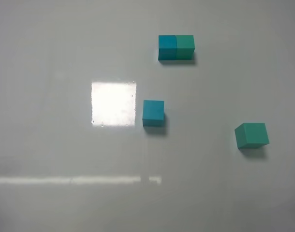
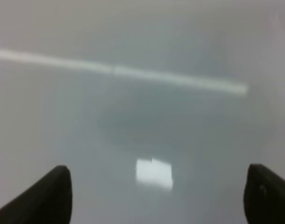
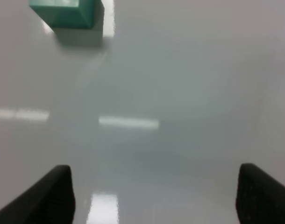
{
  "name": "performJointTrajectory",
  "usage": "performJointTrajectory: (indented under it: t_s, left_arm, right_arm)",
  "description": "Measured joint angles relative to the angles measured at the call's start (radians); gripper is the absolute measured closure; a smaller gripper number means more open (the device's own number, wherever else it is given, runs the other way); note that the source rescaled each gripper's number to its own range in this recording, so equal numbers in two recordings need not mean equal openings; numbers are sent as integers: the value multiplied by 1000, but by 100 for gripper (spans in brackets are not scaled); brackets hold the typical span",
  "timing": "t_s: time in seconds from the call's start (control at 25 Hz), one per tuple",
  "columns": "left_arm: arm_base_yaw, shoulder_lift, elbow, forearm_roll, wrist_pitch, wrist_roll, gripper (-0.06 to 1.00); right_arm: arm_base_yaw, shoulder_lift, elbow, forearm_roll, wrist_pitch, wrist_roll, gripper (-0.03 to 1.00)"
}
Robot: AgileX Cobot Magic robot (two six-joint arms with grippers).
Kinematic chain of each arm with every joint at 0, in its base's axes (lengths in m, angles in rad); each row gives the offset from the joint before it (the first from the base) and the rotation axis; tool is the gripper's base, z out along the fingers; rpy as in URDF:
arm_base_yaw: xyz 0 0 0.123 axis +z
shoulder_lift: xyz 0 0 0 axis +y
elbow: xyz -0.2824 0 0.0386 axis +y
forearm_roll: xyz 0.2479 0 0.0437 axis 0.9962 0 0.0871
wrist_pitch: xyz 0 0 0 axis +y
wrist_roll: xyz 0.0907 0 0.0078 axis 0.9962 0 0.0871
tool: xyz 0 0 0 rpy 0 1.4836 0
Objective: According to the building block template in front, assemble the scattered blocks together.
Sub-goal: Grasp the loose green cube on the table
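The loose sea-green cube is away from the building block template. My right gripper will go to it next and close on that cube's opposite sides (image 1: 253, 135) (image 3: 65, 15).
The building block template (image 1: 176, 47) lies at the far side of the white table: a blue-teal cube on the left joined to a sea-green cube on the right. A loose blue-teal cube (image 1: 153, 113) sits near the middle. A loose sea-green cube (image 1: 252, 135) sits at the right, turned slightly; it also shows in the right wrist view (image 3: 65, 12), well ahead of the fingers. My left gripper (image 2: 156, 196) is open over bare table. My right gripper (image 3: 154, 196) is open and empty. Neither arm shows in the exterior high view.
The glossy white table (image 1: 65, 145) carries a bright square light reflection (image 1: 113, 103) left of the loose blue-teal cube and a thin reflected streak (image 1: 75, 180) nearer the front.
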Motion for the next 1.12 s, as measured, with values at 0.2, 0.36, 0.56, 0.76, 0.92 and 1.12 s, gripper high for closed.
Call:
performJointTrajectory:
  t_s: [0.2, 0.36, 0.56, 0.76, 0.92, 1.12]
  left_arm:
    - [2, 0, 35, 0, -64, -4, 20]
    - [2, 0, 35, -1, -72, -5, 20]
    - [2, 0, 35, -1, -73, -6, 20]
    - [2, 0, 35, -1, -73, -6, 20]
    - [2, 0, 35, -1, -74, -7, 20]
    - [2, 0, 35, -1, -75, -8, 20]
  right_arm:
    - [0, 0, 0, 0, 0, 0, 30]
    - [0, 0, 0, 0, 0, 0, 30]
    - [0, 0, 0, 0, 0, 0, 30]
    - [0, 0, 0, 0, 0, 0, 30]
    - [0, 0, 0, 0, 0, 0, 30]
    - [0, 0, 0, 0, 0, 0, 30]
